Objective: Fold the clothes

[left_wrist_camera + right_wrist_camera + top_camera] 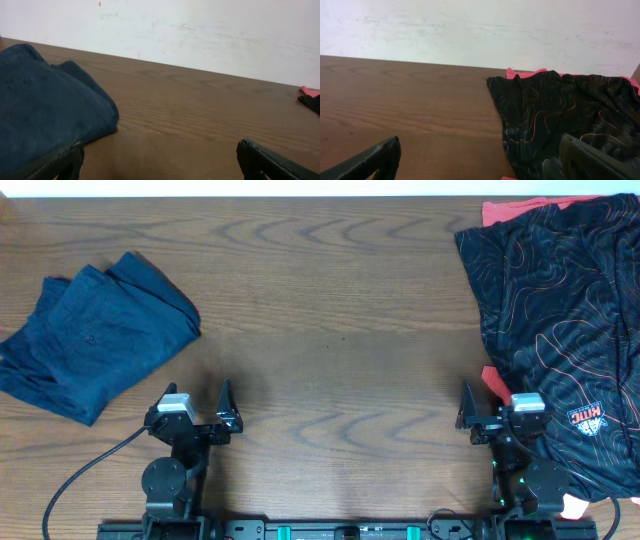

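The robot's right gripper should close on the table-side edge [506, 370] [519, 174] of the black jersey, next to the coral-pink cloth that pokes out near the front.
A black jersey [560, 310] with thin orange contour lines and a white and orange logo lies crumpled at the right side of the table; it also shows in the right wrist view [560, 120]. Coral-pink cloth [505, 210] pokes out under it at the far edge and near the front [494, 380]. A folded navy garment [90, 330] lies at the left; it also shows in the left wrist view [45, 110]. My left gripper [200, 418] is open and empty just in front of the navy garment. My right gripper [497, 415] is open and empty at the jersey's left edge.
The wooden table [330, 310] runs between the two piles. A white wall [480, 30] stands behind its far edge. A black cable [80, 470] trails from my left gripper.
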Motion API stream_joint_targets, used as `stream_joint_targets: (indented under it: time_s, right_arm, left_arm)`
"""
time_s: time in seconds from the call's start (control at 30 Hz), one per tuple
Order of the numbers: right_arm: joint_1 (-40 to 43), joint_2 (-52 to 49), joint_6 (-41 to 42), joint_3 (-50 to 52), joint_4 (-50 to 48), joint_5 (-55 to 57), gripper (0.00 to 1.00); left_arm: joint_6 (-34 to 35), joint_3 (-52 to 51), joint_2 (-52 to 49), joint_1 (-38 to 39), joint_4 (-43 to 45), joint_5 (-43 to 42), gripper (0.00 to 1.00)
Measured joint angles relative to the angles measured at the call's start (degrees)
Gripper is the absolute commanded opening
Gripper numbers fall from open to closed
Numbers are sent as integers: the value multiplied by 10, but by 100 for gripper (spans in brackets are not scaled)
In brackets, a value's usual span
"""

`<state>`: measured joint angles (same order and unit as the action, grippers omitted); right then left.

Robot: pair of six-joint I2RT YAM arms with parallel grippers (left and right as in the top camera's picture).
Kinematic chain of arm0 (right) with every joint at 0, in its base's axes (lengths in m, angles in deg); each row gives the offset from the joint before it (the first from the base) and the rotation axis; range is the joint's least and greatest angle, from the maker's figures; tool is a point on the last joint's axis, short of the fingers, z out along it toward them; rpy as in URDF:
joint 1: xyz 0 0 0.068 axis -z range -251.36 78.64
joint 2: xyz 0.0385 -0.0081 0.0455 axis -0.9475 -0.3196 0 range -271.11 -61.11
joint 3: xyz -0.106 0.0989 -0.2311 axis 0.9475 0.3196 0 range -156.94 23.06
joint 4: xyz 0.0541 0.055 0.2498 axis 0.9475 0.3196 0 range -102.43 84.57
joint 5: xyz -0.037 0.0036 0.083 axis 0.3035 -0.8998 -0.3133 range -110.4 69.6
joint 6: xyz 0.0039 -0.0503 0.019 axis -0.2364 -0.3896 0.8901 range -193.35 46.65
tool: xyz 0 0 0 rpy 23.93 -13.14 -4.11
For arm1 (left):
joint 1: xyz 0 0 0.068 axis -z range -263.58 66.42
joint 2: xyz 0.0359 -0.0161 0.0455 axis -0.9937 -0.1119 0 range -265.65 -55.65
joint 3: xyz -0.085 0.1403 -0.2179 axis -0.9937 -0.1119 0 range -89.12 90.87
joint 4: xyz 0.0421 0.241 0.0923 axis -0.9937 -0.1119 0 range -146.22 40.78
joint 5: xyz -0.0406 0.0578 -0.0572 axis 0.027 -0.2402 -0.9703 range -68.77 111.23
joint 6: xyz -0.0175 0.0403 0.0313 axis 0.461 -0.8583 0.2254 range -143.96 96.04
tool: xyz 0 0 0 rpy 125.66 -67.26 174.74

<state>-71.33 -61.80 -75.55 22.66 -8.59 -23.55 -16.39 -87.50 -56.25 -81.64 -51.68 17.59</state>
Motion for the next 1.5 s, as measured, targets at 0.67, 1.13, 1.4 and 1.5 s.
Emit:
stream_joint_targets:
  time_s: [0.67, 1.13, 1.4, 1.5]
  right_arm:
    - [0, 0, 0, 0, 0, 0, 99]
    - [0, 0, 0, 0, 0, 0, 99]
    - [0, 0, 0, 0, 0, 0, 99]
    - [0, 0, 0, 0, 0, 0, 99]
  left_arm:
    - [0, 0, 0, 9, 0, 0, 98]
    - [0, 0, 0, 9, 0, 0, 98]
    - [0, 0, 0, 9, 0, 0, 98]
    - [0, 0, 0, 9, 0, 0, 98]
